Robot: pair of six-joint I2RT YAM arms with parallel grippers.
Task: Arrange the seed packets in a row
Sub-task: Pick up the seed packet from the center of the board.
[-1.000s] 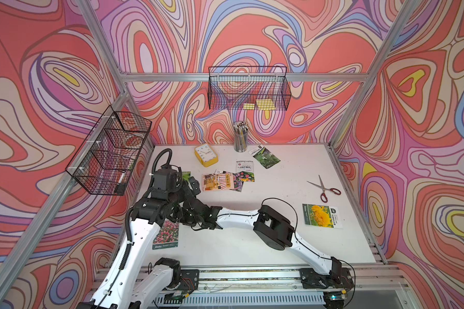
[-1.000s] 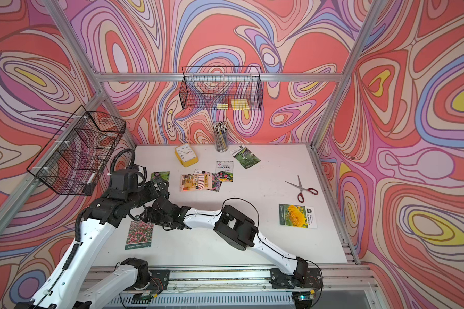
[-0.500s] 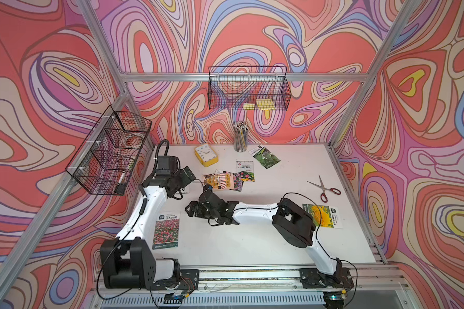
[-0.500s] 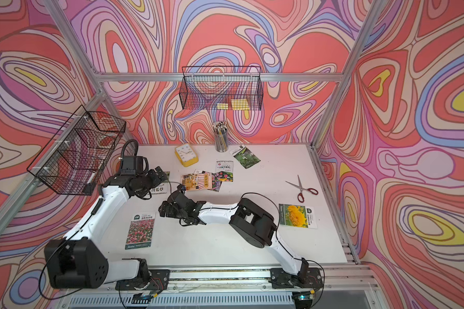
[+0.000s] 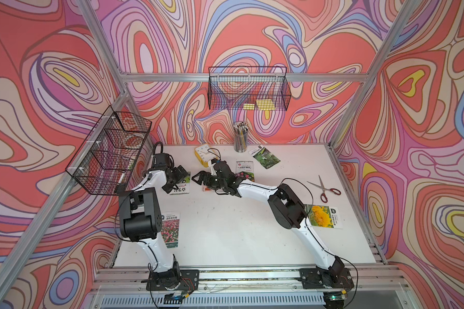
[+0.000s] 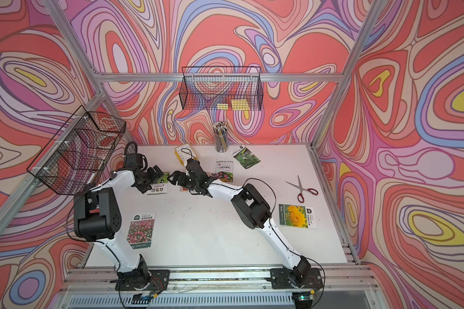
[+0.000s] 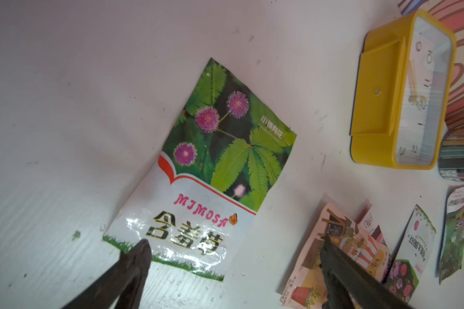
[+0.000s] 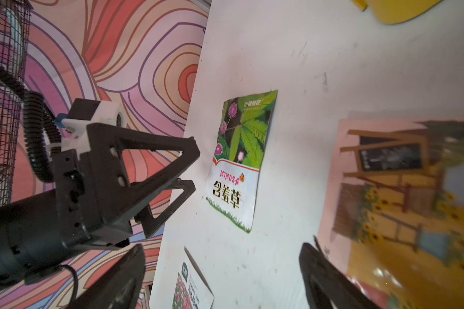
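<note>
My right gripper needs to take the mimosa seed packet at the middle of its long edge (image 5: 189, 183) (image 8: 258, 172) that faces the orange shopfront packet.
Both grippers hover open and empty over the table's back left. My left gripper (image 5: 178, 179) (image 6: 152, 179) (image 7: 233, 242) hangs above the lower end of the mimosa seed packet (image 5: 182, 186) (image 7: 212, 166) (image 8: 239, 160). My right gripper (image 5: 202, 182) (image 6: 176, 180) (image 8: 223, 248) is over bare table beside the orange shopfront packet (image 7: 343, 254) (image 8: 402, 187), which overlaps other packets. A pink flower-field packet (image 5: 170, 230) (image 6: 141, 230) lies front left. A sunflower packet (image 5: 323, 216) lies right, a green-leaf packet (image 5: 264, 157) at the back and a white flower packet (image 5: 244, 171) near the centre.
A yellow-rimmed clock (image 5: 205, 157) (image 7: 402, 91) and a pencil cup (image 5: 240, 139) stand at the back. Scissors (image 5: 324, 188) lie at the right. Wire baskets hang on the left wall (image 5: 107, 155) and on the back wall (image 5: 248, 91), the latter with yellow sticky-note pads (image 5: 264, 105).
The left arm has reached toward the back, bringing its gripper over the mimosa packet. The right gripper has moved from the front left toward the back, beside the shopfront packet, and opened slightly wider.
</note>
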